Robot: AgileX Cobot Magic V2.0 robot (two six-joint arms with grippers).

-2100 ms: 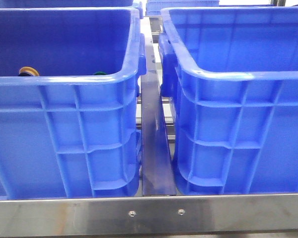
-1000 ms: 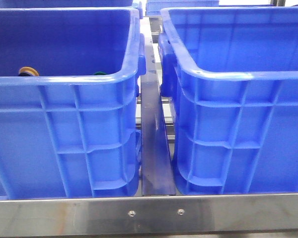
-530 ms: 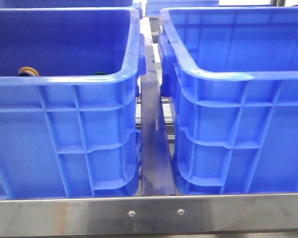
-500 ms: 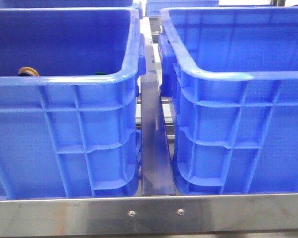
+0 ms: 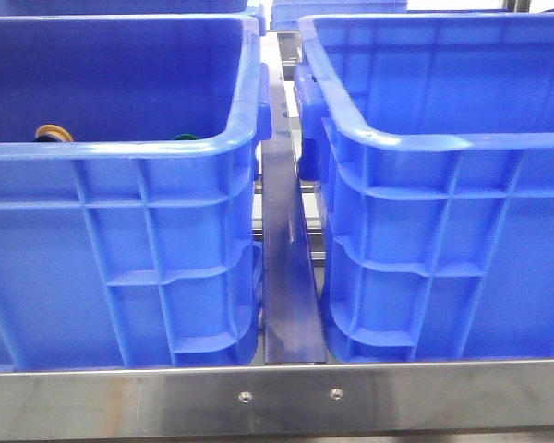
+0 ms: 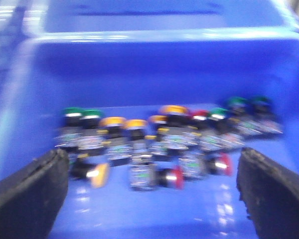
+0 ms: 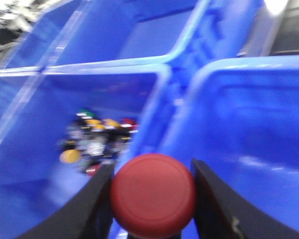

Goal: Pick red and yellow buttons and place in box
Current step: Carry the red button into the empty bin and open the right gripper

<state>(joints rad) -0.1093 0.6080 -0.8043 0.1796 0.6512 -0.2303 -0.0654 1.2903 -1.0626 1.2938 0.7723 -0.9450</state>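
Observation:
I should let go of the dark red button with my right gripper inside the empty blue crate [image 5: 469, 121], toward the back side of the crate. The button now hangs above where the crate rims meet.
In the right wrist view my right gripper [image 7: 152, 201] is shut on a dark red button [image 7: 153, 191], its round cap facing the camera between the two black fingers. It hangs above where the crate rims meet. In the left wrist view my left gripper [image 6: 149, 199] is open and empty above the floor of a blue crate [image 6: 139, 55]. A blurred pile of buttons lies ahead of it. The nearest are a yellow button [image 6: 98, 174] on its side and two red buttons [image 6: 176, 177], [image 6: 225, 164]. Neither gripper shows in the front view.
The front view shows two tall blue crates, the left crate [image 5: 120, 152] and the right crate [image 5: 443, 148], with a metal rail [image 5: 286, 277] between them. A yellow cap [image 5: 48, 133] and a green cap [image 5: 185, 137] peek over the left crate's rim. Green buttons [image 6: 72, 113] sit in the pile.

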